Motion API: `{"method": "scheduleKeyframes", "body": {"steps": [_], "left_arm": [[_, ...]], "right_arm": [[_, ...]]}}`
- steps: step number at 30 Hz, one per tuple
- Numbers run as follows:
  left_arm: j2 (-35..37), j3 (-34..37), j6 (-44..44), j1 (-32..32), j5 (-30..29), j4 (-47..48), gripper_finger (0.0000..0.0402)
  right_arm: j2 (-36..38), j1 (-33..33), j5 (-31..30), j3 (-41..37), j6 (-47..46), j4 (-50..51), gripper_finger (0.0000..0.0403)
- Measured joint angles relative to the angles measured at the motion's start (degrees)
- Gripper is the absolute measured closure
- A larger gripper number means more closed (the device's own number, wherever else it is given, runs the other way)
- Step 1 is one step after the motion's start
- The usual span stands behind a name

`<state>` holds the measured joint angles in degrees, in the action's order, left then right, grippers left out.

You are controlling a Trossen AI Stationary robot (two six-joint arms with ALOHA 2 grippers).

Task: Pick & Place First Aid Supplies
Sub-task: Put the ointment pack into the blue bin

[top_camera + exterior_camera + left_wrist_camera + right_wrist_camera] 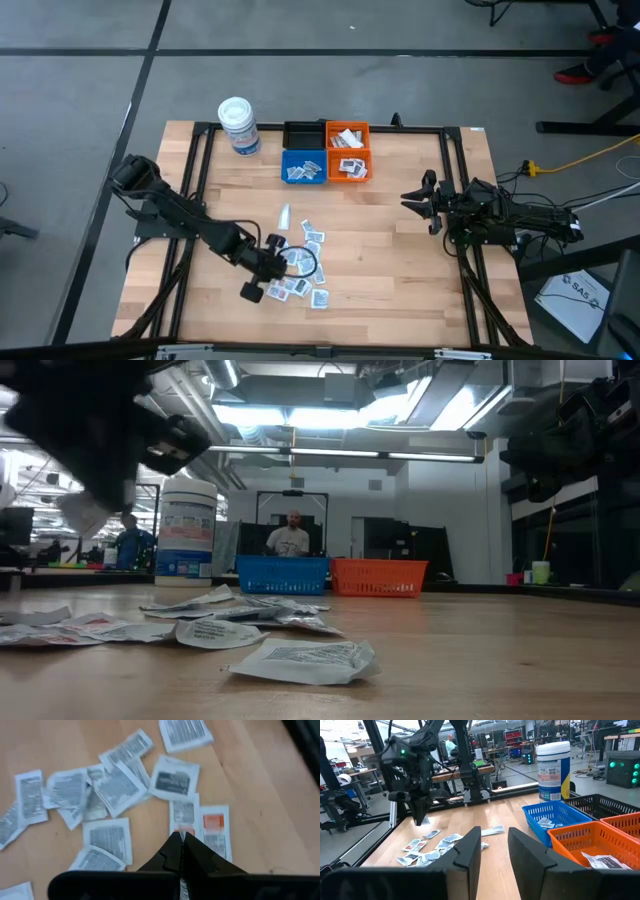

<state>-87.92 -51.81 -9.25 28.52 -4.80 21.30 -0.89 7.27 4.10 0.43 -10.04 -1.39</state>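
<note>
The robot's left gripper will release the small white sachet onto the sachets in the blue bin (pixel 305 171).
Several small white sachets (pixel 303 268) lie flat in a loose pile on the wooden table (pixel 400 270), left of its middle; they also show in the left wrist view (pixel 112 787). My left gripper (pixel 180 840) hangs above the pile's near-left side (pixel 275 262), shut on one sachet (pixel 424 820). My right gripper (pixel 494 851) waits open at the table's right (pixel 415 197), level and holding nothing. Sachets also lie in the blue bin (pixel 303 167) and the orange bin (pixel 349 165). My left gripper pinches one small white sachet between its two fingers; a sliver of it (pixel 183 887) shows in the slit between them. The fingers slant down from the table's left. The sachet's free end (pixel 83 512) sticks out below the fingertips, lifted clear of the pile.
Blue, orange and black bins (pixel 303 135) stand together at the far middle, with a white lidded tub (pixel 238 125) to their left. A black frame (pixel 455 200) runs along the table's sides. People sit in the room beyond the table (pixel 290 538).
</note>
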Motion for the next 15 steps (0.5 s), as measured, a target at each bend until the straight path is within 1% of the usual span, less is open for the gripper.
{"method": "scheduleKeyframes", "body": {"steps": [5,12,15], "left_arm": [[2.7,0.0,-1.7,-4.1,-0.1,-5.9,0.0399],[4.5,-0.1,-2.6,-12.3,-0.1,-17.1,0.0399],[4.5,-0.1,-2.6,-15.8,1.7,-20.3,0.0399]], "right_arm": [[0.0,0.0,0.0,0.0,0.0,0.0,0.0303],[0.0,0.0,0.0,0.0,0.0,0.0,0.0303],[0.0,0.0,0.0,0.0,0.0,0.0,0.0303]]}}
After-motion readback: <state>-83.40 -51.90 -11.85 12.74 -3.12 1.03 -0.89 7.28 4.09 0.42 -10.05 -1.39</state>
